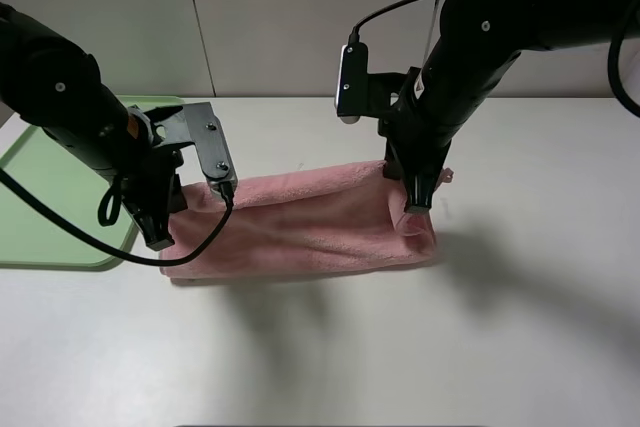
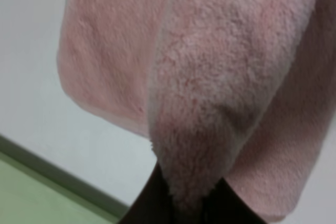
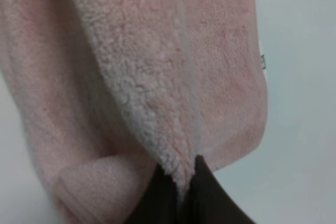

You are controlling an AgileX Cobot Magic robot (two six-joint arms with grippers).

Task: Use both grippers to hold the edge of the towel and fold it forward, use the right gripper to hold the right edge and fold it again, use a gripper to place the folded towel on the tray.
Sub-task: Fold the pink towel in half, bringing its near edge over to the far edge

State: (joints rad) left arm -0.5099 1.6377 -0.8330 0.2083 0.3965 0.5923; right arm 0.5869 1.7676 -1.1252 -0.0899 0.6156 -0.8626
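I need to bring the towel's edge to the towel's far corner (image 1: 197,175) (image 2: 76,74) beside the light green tray and let go of it there with my left gripper.
The pink towel (image 1: 310,222) lies on the white table, its raised layer folded over toward the back. My left gripper (image 1: 160,237) is shut on the edge of the towel at the left end. In the left wrist view the hem (image 2: 184,182) is pinched between the black fingers (image 2: 152,203). At the right end, my right gripper (image 1: 415,205) is shut on the towel's edge. The right wrist view shows the fluffy fold (image 3: 142,87) running down into the shut gripper (image 3: 186,192). A small tag (image 3: 262,61) shows at one corner. The light green tray (image 1: 50,197) sits at the left.
The tray's rim (image 2: 47,171) lies close beside the left gripper. The white table (image 1: 520,327) extends to the front and right of the towel. A pale wall runs behind the table.
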